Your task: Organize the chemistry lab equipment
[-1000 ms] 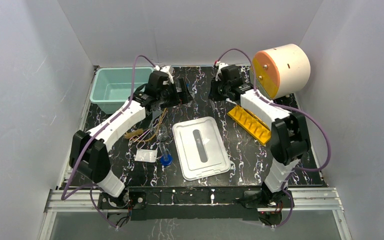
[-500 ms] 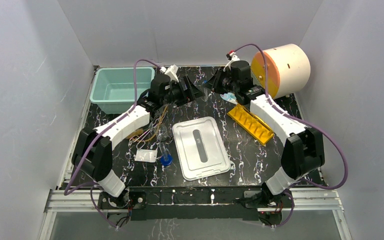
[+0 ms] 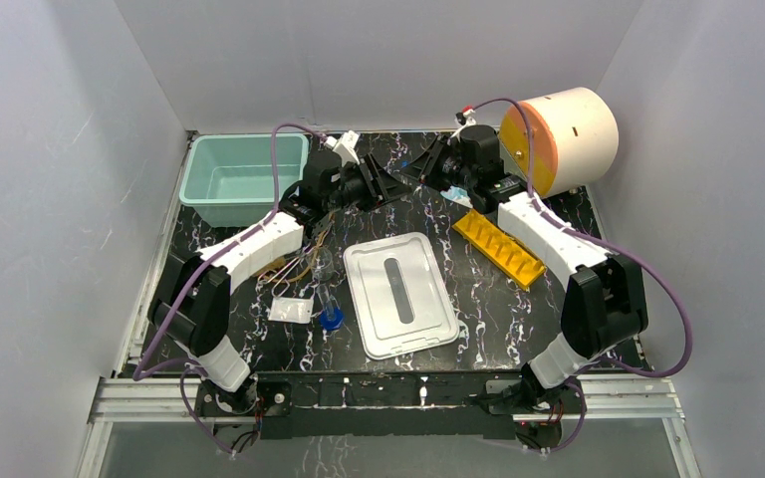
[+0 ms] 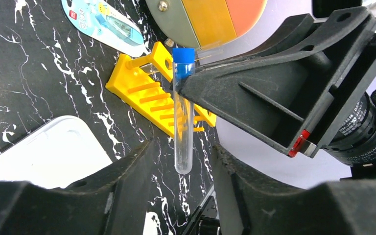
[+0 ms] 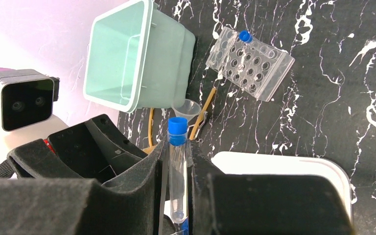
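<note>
My right gripper is holding the blue-capped tube across its fingers, so my left gripper should hold the tube's lower end while my right gripper takes its blue cap [image 5: 177, 126] from above.
A clear blue-capped tube [image 4: 182, 112] is held nearly level in the air at the back middle of the table. My right gripper [image 5: 177, 147] is shut on it, just under the cap [image 5: 177, 128]. The tube's rounded lower end sits between the fingers of my left gripper [image 4: 181, 164], which stand open with a gap on each side. In the top view the left gripper [image 3: 383, 184] and right gripper [image 3: 420, 169] face each other. A clear tube rack [image 5: 252, 63] lies on the table with one blue-capped tube in it. The yellow rack [image 3: 498, 246] lies to the right.
A teal bin [image 3: 229, 179] stands at the back left, a cream drum [image 3: 558, 139] at the back right. A white lid [image 3: 400, 294] lies in the middle. Tan tubing [image 3: 299, 264], a glass funnel [image 5: 188, 107], a white packet [image 3: 291, 310] and a blue-footed measuring cylinder lie left of it.
The left arm has reached further right and its jaws have narrowed around the tube's lower end. The right gripper has turned to face it, still holding the tube.
</note>
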Controlling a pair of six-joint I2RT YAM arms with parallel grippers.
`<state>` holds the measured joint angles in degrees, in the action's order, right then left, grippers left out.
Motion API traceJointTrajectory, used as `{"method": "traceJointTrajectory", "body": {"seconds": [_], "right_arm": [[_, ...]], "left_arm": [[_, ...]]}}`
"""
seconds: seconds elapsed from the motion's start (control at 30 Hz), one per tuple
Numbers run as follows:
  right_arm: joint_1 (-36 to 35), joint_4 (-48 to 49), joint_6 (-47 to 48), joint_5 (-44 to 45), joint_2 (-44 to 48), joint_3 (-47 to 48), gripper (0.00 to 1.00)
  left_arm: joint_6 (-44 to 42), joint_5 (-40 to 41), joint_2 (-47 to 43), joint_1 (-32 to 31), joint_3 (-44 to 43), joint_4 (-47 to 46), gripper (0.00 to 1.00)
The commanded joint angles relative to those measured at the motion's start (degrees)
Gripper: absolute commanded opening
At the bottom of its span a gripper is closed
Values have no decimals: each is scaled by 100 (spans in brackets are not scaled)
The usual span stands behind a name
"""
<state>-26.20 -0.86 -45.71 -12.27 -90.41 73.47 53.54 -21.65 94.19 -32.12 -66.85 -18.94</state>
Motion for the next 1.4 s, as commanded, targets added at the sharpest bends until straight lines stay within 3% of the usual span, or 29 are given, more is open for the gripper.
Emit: {"method": "traceJointTrajectory", "body": {"seconds": [0.0,0.13,0.23,0.37,0.4,0.6,0.77,0.93,1.17,1.37], "right_arm": [[36,475,-283,-170,193,-8,24],[42,517,-378,-324,156,0,24],[38,509,-423,-415,152,-4,24],[45,456,-441,-477,197,-58,25],[49,417,-439,-492,203,-54,26],[285,204,35,-1068,240,102,67],[580,-597,662,-1959,60,567,75],[607,-794,655,-2435,-92,743,75],[608,-687,372,-2715,-279,870,58],[608,-889,415,-2558,-326,994,57]], "left_arm": [[-117,-305,-94,-40,-62,-188,40],[-300,-351,-1,-48,-184,-4,25],[-315,-363,-23,-49,-102,-134,19],[-461,-319,-91,-57,-55,-200,0],[-548,-314,-104,-58,-85,-162,0],[-1335,-642,-193,-49,-361,432,0],[-1966,-861,-276,-49,-544,867,0],[-2525,-963,-295,-49,-676,1221,0],[-3243,-1034,-334,-49,-829,1664,0],[-3429,-1009,-419,-42,-785,1785,0]]}}
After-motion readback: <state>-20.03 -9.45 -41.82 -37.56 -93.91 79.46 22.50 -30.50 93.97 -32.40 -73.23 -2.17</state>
